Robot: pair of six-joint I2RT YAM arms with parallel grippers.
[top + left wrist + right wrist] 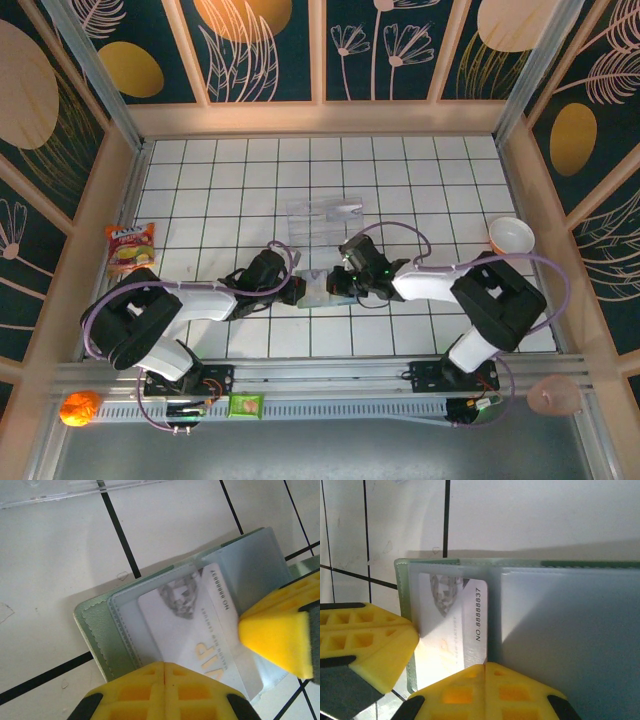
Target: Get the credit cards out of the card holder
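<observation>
The credit card's numbered edge (484, 652) pokes out of the clear sleeve, and my right gripper is already closed on it, so I need to keep it shut and pull the card further out to the right.
The grey-green card holder (316, 292) lies open on the tiled table between both arms. Its left panel (100, 635) carries a clear sleeve with a white credit card (190, 630) marked VIP; the same credit card (450, 630) shows a printed number beside the spine. My left gripper (165, 666) is shut and presses down on the card holder's left panel. My right gripper (485, 666) is shut on the credit card's edge near the spine, and one of its yellow fingers (277, 635) rests over the card. The holder's other panel (570, 640) stands to the right. A see-through plastic tray lies further back.
A snack packet (130, 248) lies at the left wall and a white bowl (512, 235) at the right. An orange object (80, 408) and a green packet (245, 404) sit on the front rail. Walls close in the table's back and sides.
</observation>
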